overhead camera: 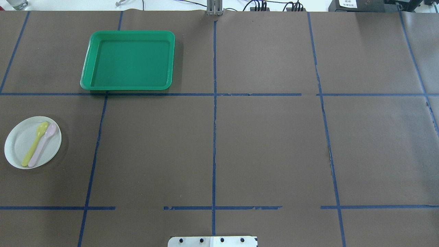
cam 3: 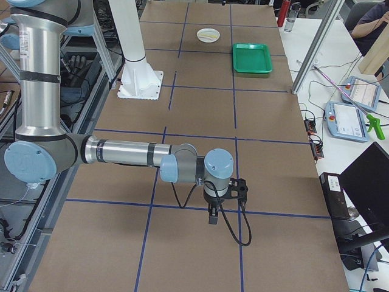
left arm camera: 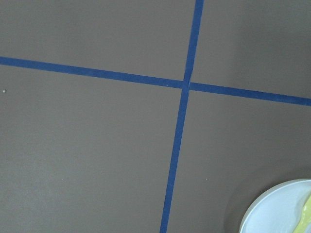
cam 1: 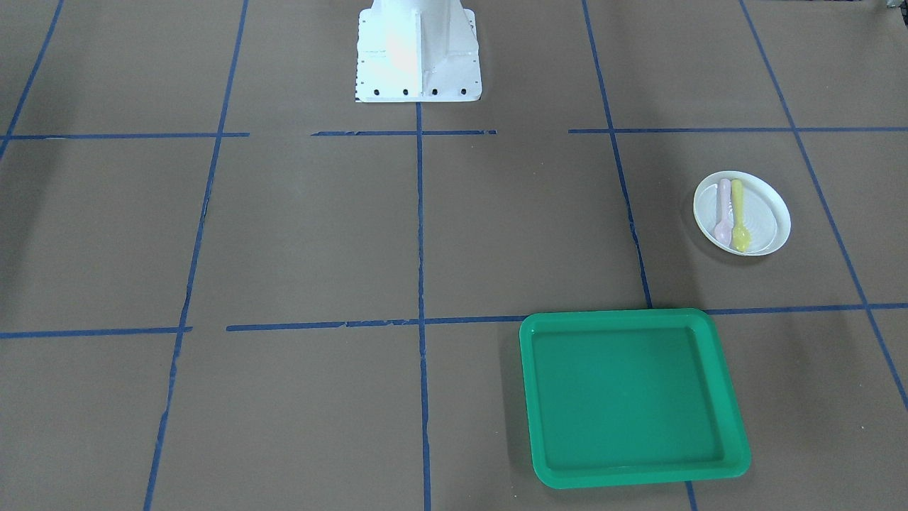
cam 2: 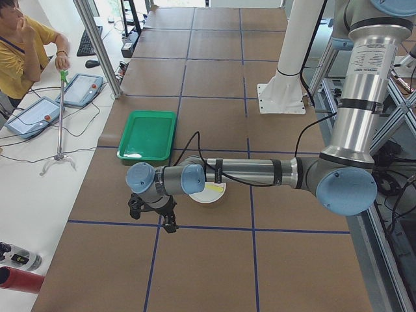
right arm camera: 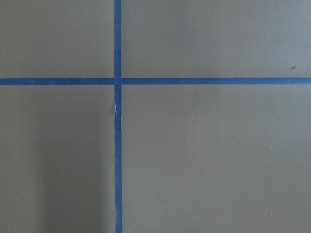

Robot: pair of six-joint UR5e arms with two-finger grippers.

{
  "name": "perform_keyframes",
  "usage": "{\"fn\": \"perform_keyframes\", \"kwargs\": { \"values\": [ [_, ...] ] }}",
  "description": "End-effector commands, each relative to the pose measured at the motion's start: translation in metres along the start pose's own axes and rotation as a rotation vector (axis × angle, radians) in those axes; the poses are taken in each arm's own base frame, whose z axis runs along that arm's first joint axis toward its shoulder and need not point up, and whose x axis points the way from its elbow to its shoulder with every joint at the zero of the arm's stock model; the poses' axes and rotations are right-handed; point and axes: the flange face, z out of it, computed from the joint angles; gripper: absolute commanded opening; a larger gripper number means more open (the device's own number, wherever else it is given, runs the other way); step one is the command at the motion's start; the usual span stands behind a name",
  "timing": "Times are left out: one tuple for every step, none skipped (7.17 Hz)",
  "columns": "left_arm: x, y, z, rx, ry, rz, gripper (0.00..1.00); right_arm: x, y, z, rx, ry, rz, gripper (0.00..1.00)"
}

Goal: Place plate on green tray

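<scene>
My left gripper is to go next to the white plate and take hold of the plate's rim [cam 1: 779, 196] beside the yellow spoon's handle, opposite the pink spoon.
The white plate [cam 1: 767, 216] lies on the brown table with a yellow spoon [cam 1: 738, 213] and a pink spoon [cam 1: 722, 209] on it. It also shows in the overhead view [overhead camera: 19, 145], the left view [cam 2: 209, 195], the right view [cam 3: 206, 35] and at the corner of the left wrist view [left arm camera: 279, 213]. The green tray [cam 1: 624, 390] lies empty one grid cell farther from the robot [overhead camera: 130, 61] [cam 2: 148, 133] [cam 3: 250, 58]. My left gripper [cam 2: 166, 221] hangs above the table beside the plate. My right gripper [cam 3: 213, 216] hangs far away at the other end. I cannot tell whether either is open or shut.
The robot's white base [cam 1: 418, 57] stands at the table's middle edge [overhead camera: 212, 242]. An operator [cam 2: 26, 45] sits beyond the far edge with tablets [cam 2: 81, 88] and a metal post [cam 2: 97, 45]. Bottles [cam 2: 19, 270] lie off the table's left end.
</scene>
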Motion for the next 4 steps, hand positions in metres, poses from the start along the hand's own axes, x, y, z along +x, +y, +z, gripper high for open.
{"fn": "perform_keyframes", "kwargs": {
  "values": [
    [0.014, -0.010, 0.064, 0.029, 0.013, -0.042, 1.00, 0.000, 0.000, 0.000, 0.000, 0.000, 0.000, 1.00],
    [0.047, -0.006, 0.091, 0.008, 0.016, -0.070, 1.00, 0.000, 0.000, 0.000, 0.000, 0.000, 0.000, 1.00],
    [0.066, -0.002, 0.098, -0.010, 0.030, -0.071, 1.00, 0.000, 0.000, 0.000, 0.000, 0.000, 0.000, 1.00],
    [0.094, 0.010, 0.106, -0.041, 0.057, -0.092, 1.00, 0.000, 0.000, 0.000, 0.000, 0.000, 0.000, 1.00]
  ]
}}
